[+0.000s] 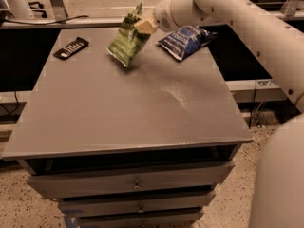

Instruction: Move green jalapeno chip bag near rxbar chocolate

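Observation:
The robot's gripper should set the green jalapeno chip bag down beside the rxbar chocolate's end nearest the rail (95, 39).
The green jalapeno chip bag (125, 39) hangs in the air above the far middle of the grey table (123, 113), held by its upper right corner. My gripper (144, 25) is shut on that corner, with the white arm reaching in from the upper right. The rxbar chocolate (71, 48), a small flat black wrapper with white marks, lies at the table's far left, a bag's length to the left of the chip bag.
A dark blue chip bag (184, 40) lies at the far right of the table, just right of the gripper. Drawers (135, 184) sit below the table front. A rail runs behind the table.

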Action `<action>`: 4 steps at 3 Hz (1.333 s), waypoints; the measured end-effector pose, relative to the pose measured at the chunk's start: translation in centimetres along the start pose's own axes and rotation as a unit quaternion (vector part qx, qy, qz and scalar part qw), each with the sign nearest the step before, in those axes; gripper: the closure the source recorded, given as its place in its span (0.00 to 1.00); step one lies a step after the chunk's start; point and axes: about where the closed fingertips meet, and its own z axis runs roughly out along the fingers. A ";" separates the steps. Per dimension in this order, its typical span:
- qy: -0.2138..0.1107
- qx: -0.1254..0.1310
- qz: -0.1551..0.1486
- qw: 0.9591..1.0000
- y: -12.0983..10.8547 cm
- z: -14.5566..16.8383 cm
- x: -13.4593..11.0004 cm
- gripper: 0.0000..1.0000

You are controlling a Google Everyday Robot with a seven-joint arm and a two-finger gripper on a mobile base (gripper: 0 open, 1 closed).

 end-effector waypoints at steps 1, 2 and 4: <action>-0.002 0.025 -0.020 0.999 -3.1 3.2 -2.3 1.00; 0.006 0.052 -0.031 0.998 -4.6 6.2 -3.3 1.00; 0.009 0.074 -0.026 0.997 -5.1 12.3 -3.5 1.00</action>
